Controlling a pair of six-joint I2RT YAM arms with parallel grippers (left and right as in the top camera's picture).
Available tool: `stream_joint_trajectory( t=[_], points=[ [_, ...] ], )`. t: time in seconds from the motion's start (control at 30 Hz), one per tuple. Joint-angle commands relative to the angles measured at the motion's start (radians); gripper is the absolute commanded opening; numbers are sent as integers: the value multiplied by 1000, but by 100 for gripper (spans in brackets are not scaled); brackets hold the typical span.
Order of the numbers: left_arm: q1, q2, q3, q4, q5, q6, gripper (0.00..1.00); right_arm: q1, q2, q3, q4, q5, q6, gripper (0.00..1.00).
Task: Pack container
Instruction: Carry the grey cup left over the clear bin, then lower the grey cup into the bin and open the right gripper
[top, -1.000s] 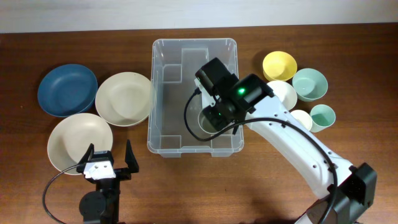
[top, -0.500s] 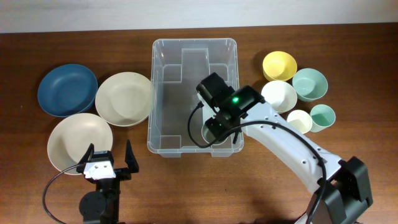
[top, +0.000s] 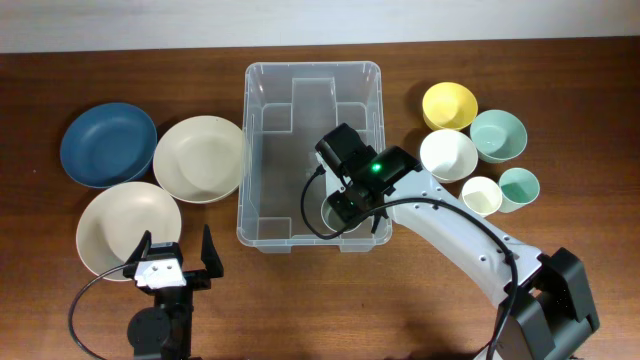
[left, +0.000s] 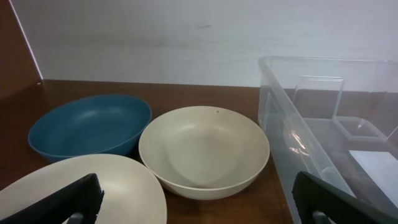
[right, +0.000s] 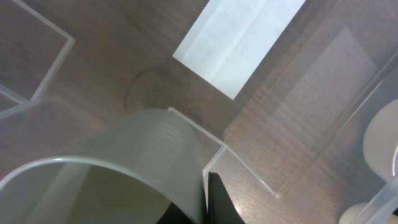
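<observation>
Next, my right gripper releases the pale cup that I have, setting it free inside the container's near corner (top: 356, 224) (right: 181, 167) closest to the cream cup.
The container (top: 262, 120) is a clear plastic bin in the middle of the table, with a white label (right: 236, 43) on its base. My right gripper (top: 347, 203) is inside it, at the near right corner, shut on the rim of a pale cup (top: 333, 216). In the right wrist view the cup (right: 124, 180) fills the lower left and a dark finger (right: 215, 200) presses its wall. My left gripper (top: 178, 262) is open and empty at the front left. In the left wrist view the container's wall (left: 311, 143) shows at the right.
Left of the container are a blue bowl (top: 108, 145), a cream bowl (top: 200, 157) and a cream plate (top: 115, 225). To its right stand a yellow bowl (top: 449, 105), a green bowl (top: 498, 134), a white bowl (top: 448, 154), a cream cup (top: 482, 195) and a green cup (top: 518, 187).
My right gripper has come down with the pale cup at the near right corner of the container, mostly in the first half second. The left arm has not moved.
</observation>
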Motion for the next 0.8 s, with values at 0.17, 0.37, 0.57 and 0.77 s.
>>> stream_joint_trajectory(
  t=[0.17, 0.37, 0.57, 0.77],
  points=[
    [-6, -8, -8, 2, -7, 13, 100, 0, 11, -6, 0, 6, 5, 4],
    [-6, -8, -8, 2, -7, 13, 100, -21, 33, -6, -11, 5, 20, 4],
    [-6, -8, -8, 2, -7, 13, 100, -51, 36, -6, -15, 5, 20, 4],
    [-6, -8, -8, 2, -7, 13, 100, -62, 36, -6, -18, 5, 20, 4]
  ],
)
